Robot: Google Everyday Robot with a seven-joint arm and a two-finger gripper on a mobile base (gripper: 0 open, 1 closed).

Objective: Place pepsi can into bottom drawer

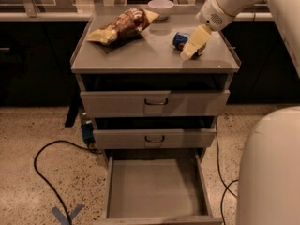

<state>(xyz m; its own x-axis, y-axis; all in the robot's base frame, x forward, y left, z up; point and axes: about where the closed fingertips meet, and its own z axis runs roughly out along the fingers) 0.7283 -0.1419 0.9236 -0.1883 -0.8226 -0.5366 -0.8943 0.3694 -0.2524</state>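
The robot's gripper should close around the middle of the pepsi can's body (188,48), between the can's two ends, on the grey cabinet top.
The pepsi can (180,40) lies on its side on the grey cabinet top (140,55), right of centre; it is blue with a silver end. My gripper (191,47) hangs just in front of the can and partly covers it, its cream-coloured fingers (197,40) pointing down-left toward the cabinet top. The bottom drawer (157,187) is pulled out wide, its flat grey floor bare. The two upper drawers (154,102) are pushed in.
A chip bag (123,26) lies at the back left of the cabinet top and a white bowl (161,7) stands at the back. A black cable (44,170) loops on the speckled floor at the left. My white body (272,172) fills the lower right.
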